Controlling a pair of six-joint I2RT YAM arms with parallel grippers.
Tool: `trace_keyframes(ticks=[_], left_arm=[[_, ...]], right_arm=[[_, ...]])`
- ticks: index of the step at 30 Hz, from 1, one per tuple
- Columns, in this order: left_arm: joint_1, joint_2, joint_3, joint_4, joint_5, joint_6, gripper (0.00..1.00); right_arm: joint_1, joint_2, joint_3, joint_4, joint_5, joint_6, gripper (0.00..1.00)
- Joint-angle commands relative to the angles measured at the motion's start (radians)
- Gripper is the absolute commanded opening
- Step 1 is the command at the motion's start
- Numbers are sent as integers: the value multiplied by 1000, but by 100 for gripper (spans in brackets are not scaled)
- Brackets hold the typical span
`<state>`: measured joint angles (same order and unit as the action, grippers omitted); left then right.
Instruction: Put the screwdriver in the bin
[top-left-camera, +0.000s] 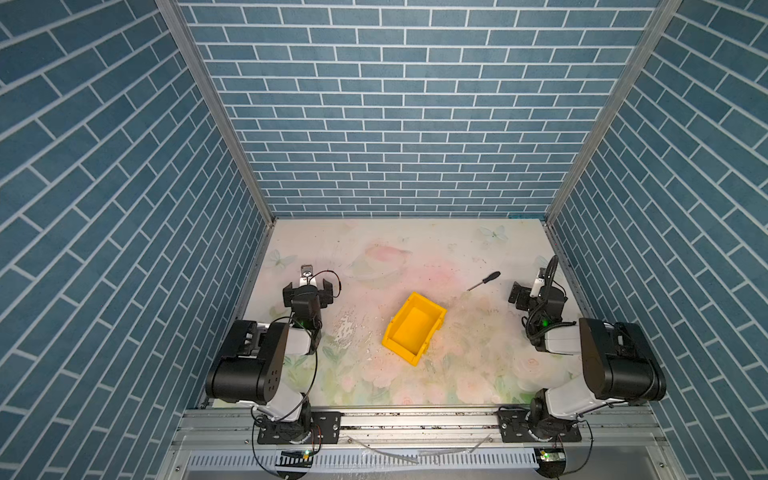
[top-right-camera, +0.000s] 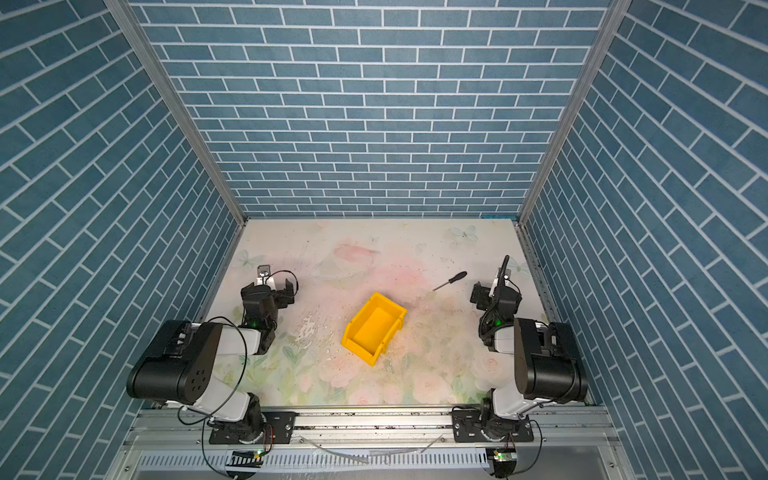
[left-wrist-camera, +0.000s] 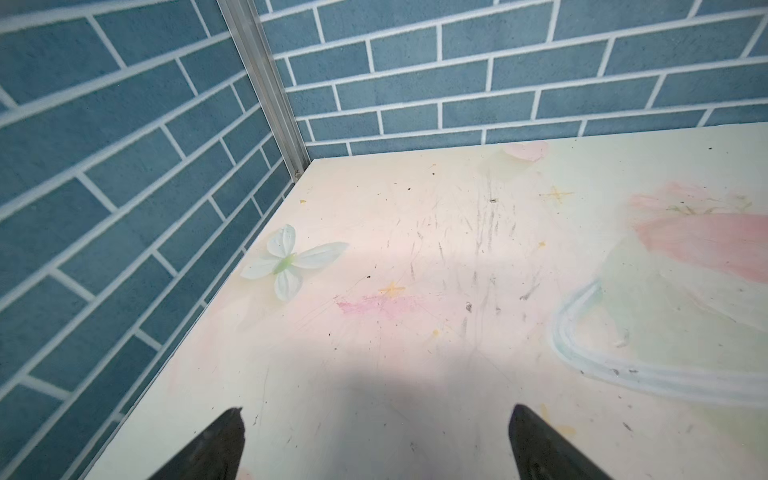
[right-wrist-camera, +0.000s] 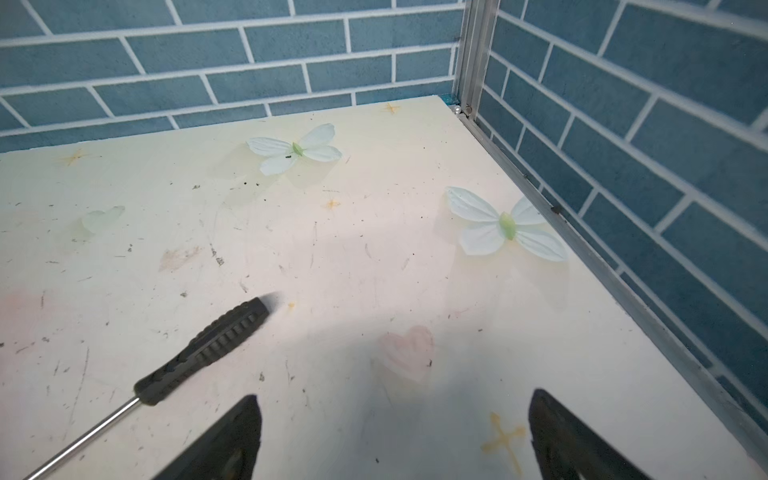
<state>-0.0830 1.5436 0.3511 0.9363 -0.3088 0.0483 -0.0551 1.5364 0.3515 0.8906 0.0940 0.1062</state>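
Note:
Next, my right gripper goes to the screwdriver's black handle (top-left-camera: 491, 277) (right-wrist-camera: 203, 350) and closes there, leaving the thin silver end free.
The screwdriver (top-left-camera: 484, 281) (top-right-camera: 451, 280) lies flat on the table at the right, black handle pointing to the far right, thin silver shaft toward the bin. The yellow bin (top-left-camera: 411, 328) (top-right-camera: 372, 328) stands empty mid-table, turned at an angle. My right gripper (top-left-camera: 538, 289) (top-right-camera: 496, 289) hovers just right of the screwdriver, open and empty; in the right wrist view the handle (right-wrist-camera: 203, 349) lies beside one finger, outside the gripper (right-wrist-camera: 395, 397). My left gripper (top-left-camera: 308, 284) (top-right-camera: 269, 286) (left-wrist-camera: 376, 411) is open over bare table at the left, far from both.
Blue brick-pattern walls close the table on the left, back and right, with aluminium posts (top-left-camera: 216, 108) at the corners. The table top (top-left-camera: 415, 257) carries a printed flower and butterfly pattern. A metal rail (top-left-camera: 415, 419) bearing both arm bases runs along the front edge.

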Motion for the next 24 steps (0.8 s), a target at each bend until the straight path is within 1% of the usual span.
trace_keyframes(ticks=[1,24], left_arm=[[5,-6,8,-4,5,-4,100],[5,-7,11,-5,6,-4,100]], right_arm=[[0,-4,24,-1,12,-10,99],[0,-2,32,-14,-3,-16,99]])
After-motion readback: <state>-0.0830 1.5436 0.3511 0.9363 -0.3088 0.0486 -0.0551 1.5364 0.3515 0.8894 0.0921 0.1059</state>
